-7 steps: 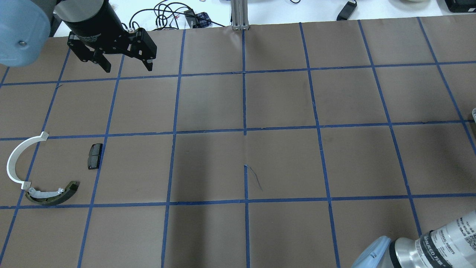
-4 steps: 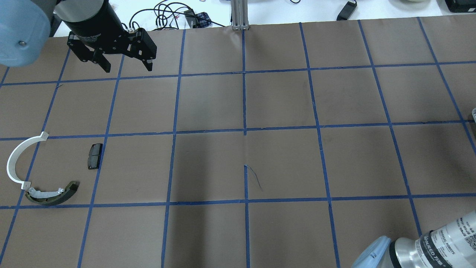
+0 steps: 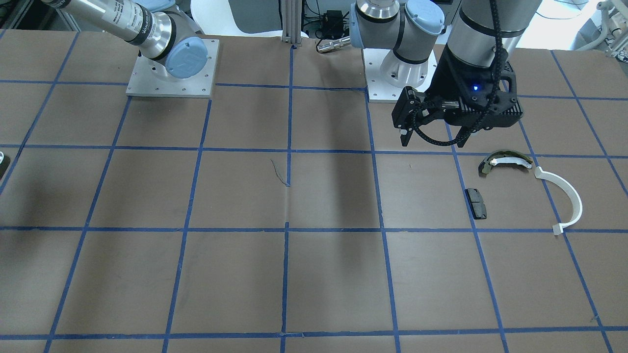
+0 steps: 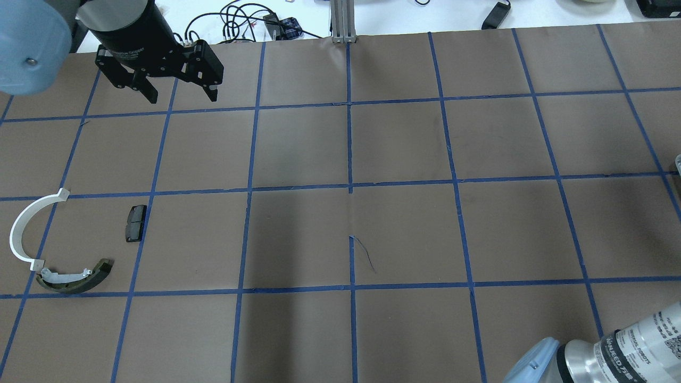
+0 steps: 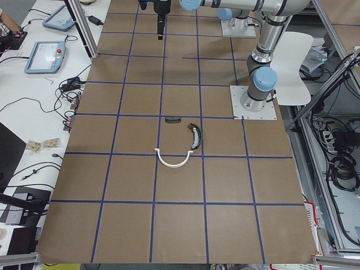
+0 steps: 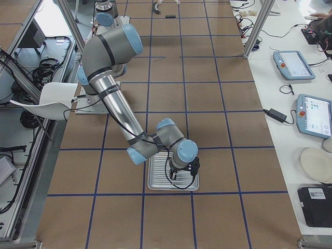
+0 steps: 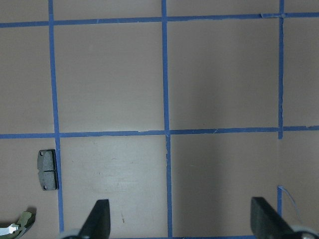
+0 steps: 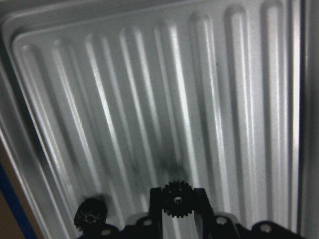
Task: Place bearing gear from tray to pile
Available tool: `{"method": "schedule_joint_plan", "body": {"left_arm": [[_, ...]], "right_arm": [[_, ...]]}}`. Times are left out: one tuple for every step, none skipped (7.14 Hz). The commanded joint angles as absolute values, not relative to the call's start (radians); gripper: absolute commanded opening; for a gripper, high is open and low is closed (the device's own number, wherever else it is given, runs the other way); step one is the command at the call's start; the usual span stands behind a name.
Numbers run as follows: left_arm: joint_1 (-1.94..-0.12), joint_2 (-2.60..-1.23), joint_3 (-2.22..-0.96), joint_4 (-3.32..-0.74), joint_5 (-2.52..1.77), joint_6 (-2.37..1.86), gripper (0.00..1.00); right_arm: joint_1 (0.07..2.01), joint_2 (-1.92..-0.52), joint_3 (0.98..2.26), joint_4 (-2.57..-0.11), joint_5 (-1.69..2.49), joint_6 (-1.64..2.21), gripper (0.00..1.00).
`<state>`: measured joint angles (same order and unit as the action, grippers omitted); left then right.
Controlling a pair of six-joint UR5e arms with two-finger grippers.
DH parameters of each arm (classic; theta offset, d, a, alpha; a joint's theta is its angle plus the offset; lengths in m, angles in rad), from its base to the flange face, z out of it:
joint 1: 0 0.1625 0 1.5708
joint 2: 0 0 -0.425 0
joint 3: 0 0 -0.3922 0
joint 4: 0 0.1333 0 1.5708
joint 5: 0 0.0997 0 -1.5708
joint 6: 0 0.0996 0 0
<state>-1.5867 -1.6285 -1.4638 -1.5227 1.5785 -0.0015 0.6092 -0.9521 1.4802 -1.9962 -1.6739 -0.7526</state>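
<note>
My right gripper should put the bearing gear down beside the gap in the blue tape (image 3: 313,202), toward the black pad.
In the right wrist view my right gripper (image 8: 175,201) is shut on a small black bearing gear (image 8: 175,195), low over the ribbed metal tray (image 8: 224,99). A second black gear (image 8: 89,214) lies on the tray at lower left. The exterior right view shows this gripper (image 6: 181,175) over the tray (image 6: 155,182). The pile lies at the table's left: a white half-ring (image 4: 24,229), an olive-and-white shoe (image 4: 74,277) and a black pad (image 4: 135,223). My left gripper (image 4: 181,98) is open and empty, hanging high beyond the pile.
The table is brown paper with a blue tape grid. An aluminium post (image 4: 340,21) and cables (image 4: 239,21) stand at the far edge. The arm bases (image 3: 171,63) sit at the robot's side. The pad (image 7: 47,169) also shows in the left wrist view.
</note>
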Motion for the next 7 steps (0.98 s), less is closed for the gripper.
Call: {"method": "schedule_joint_plan", "body": {"left_arm": [[-1.588, -1.628, -1.466, -1.523, 1.577, -0.002, 1.0], [-1.588, -1.626, -1.466, -1.523, 1.58, -0.002, 1.0], [-1.591, -1.626, -1.465, -1.523, 1.58, -0.002, 1.0], [-1.589, -1.623, -1.466, -1.523, 1.58, -0.002, 1.0], [-1.589, -1.623, -1.468, -1.523, 1.577, 0.002, 1.0], [-1.591, -1.624, -1.467, -1.523, 1.578, 0.008, 1.0], [-1.591, -1.628, -1.466, -1.522, 1.577, 0.006, 1.0]], "right_arm": [[0.642, -1.05, 1.48, -1.968, -1.658, -0.733, 0.0], [0.729, -1.112, 1.482, -1.918, -1.64, -0.663, 0.0], [0.852, -1.164, 1.486, -1.855, -1.637, -0.488, 0.0], [0.993, -1.189, 1.491, -1.836, -1.625, -0.362, 0.0], [1.128, -1.19, 1.493, -1.835, -1.591, -0.209, 0.0], [1.252, -1.189, 1.5, -1.833, -1.571, -0.022, 0.0], [1.378, -1.183, 1.534, -1.847, -1.56, 0.12, 0.0]]}}
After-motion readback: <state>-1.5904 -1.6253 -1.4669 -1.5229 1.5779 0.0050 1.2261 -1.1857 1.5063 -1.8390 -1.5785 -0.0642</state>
